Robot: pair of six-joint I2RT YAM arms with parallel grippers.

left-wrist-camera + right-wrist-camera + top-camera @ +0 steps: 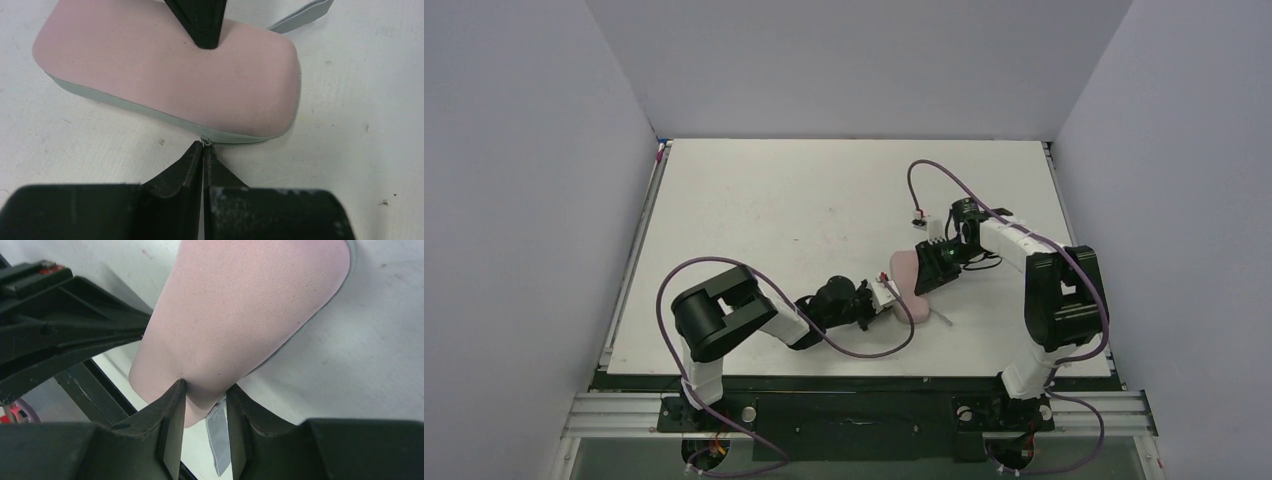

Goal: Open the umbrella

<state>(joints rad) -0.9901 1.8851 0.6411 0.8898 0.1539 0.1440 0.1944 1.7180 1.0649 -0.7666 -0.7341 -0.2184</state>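
The sleeve's zipper edge is lying crosswise to my left gripper, so next my right gripper grabs the sleeve by its strap end (916, 314) and turns the zipper edge in line.
The umbrella itself is hidden; only a pale pink oblong fabric sleeve (911, 283) with a grey zipper edge lies on the white table. In the left wrist view, my left gripper (203, 145) is shut, its tips pinching the small metal zipper pull (205, 142) at the sleeve's (165, 75) near edge. My right gripper (205, 390) is closed on one end of the sleeve (250, 305), with a grey strap (218, 435) hanging between its fingers. In the top view the left gripper (886, 293) and right gripper (932, 272) meet at the sleeve.
The white table (804, 200) is walled by grey panels on three sides. A purple cable (944, 172) loops over the table behind the right arm. The table's front edge (854, 372) lies close to the sleeve. One right finger (200, 25) shows in the left wrist view.
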